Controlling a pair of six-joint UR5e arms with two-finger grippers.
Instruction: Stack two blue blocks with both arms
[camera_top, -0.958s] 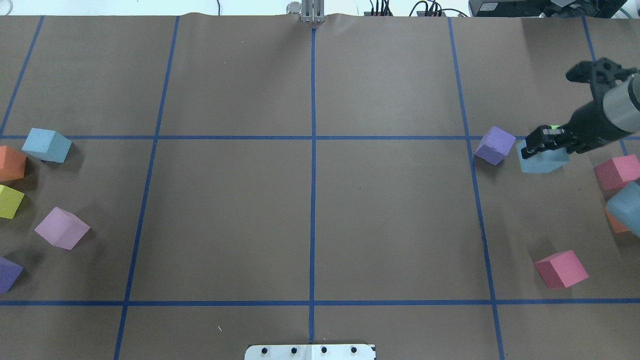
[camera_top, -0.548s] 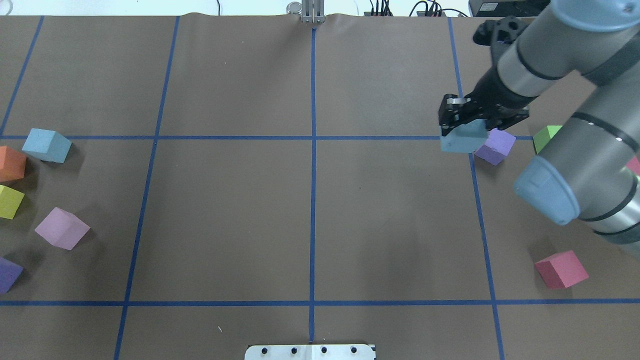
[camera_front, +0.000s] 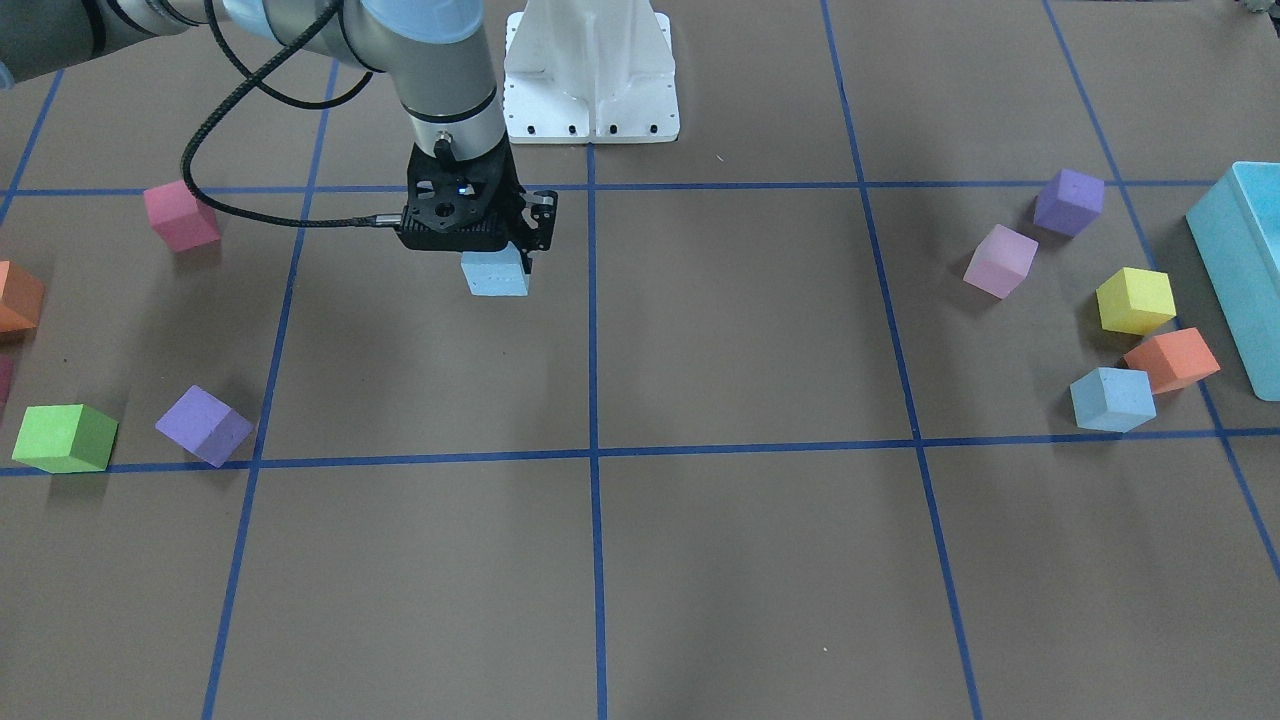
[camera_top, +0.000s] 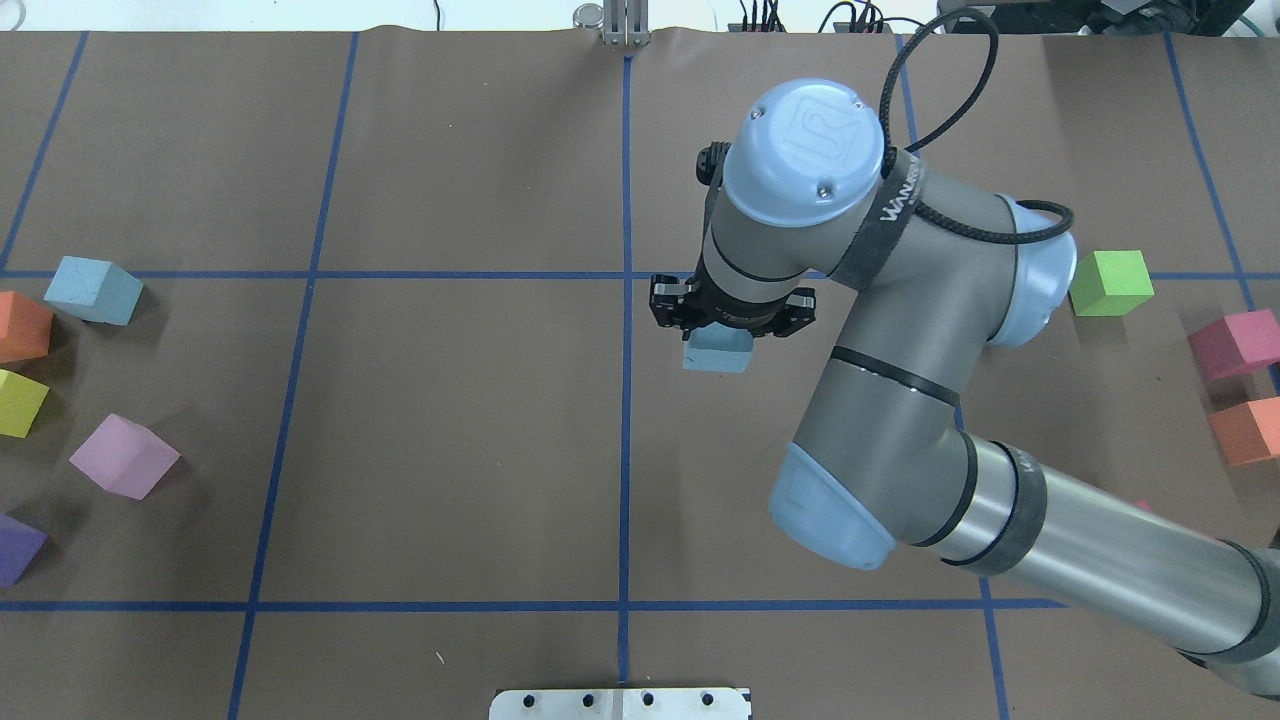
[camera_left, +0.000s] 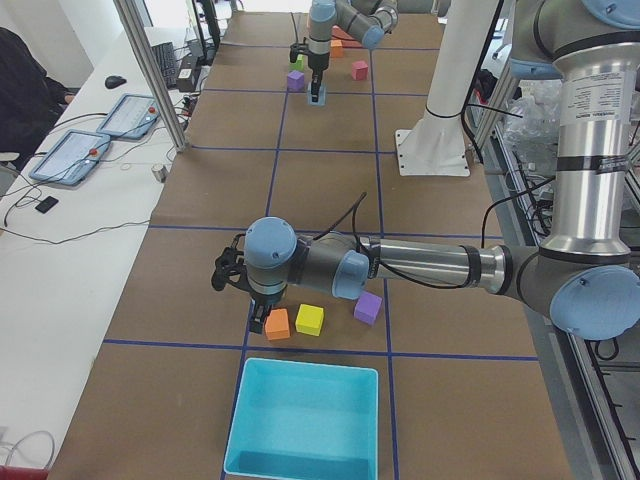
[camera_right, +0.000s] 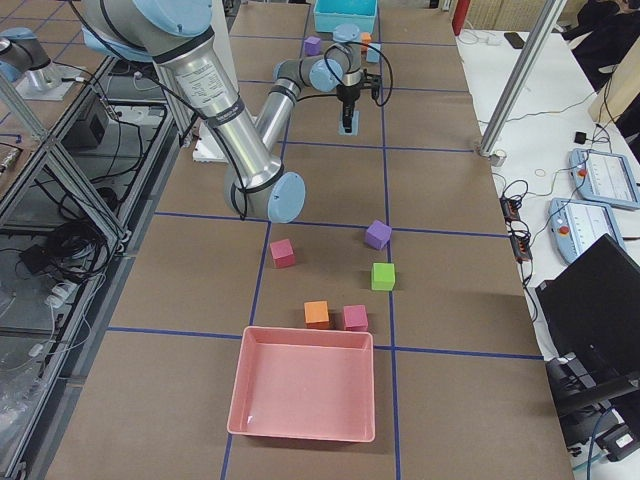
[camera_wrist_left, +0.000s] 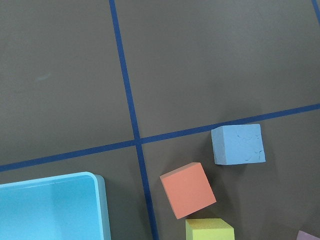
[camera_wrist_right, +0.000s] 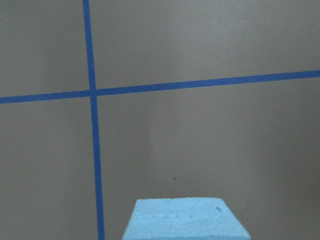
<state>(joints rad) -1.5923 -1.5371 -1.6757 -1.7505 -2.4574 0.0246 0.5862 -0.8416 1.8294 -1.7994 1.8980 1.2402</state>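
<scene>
The pale blue block, now held well above the table, will go down from my right gripper on the table's centre line (camera_front: 595, 360) (camera_wrist_right: 98, 202), a little short of the crossing.
My right gripper (camera_top: 719, 338) is shut on a pale blue block (camera_top: 717, 352), just right of the table's centre line. It holds the block well above the table (camera_front: 495, 273). The block's top edge shows at the bottom of the right wrist view (camera_wrist_right: 185, 220). The second blue block (camera_top: 93, 290) lies at the far left, next to an orange cube (camera_top: 20, 327). It also shows in the left wrist view (camera_wrist_left: 237, 144). My left gripper (camera_left: 258, 318) hangs over that cluster and shows only in a side view; I cannot tell whether it is open or shut.
Yellow (camera_top: 18, 403), pale pink (camera_top: 123, 456) and purple (camera_top: 15, 548) cubes lie by the left block, with a turquoise bin (camera_front: 1235, 270) beyond. Green (camera_top: 1110, 283), pink (camera_top: 1235, 343) and orange (camera_top: 1245, 430) cubes lie at the right. A pink bin (camera_right: 305, 385) stands at that end.
My right arm has carried the blue block from the far right, past the purple cube, leftward to near the centre line. The other cubes have not moved.
</scene>
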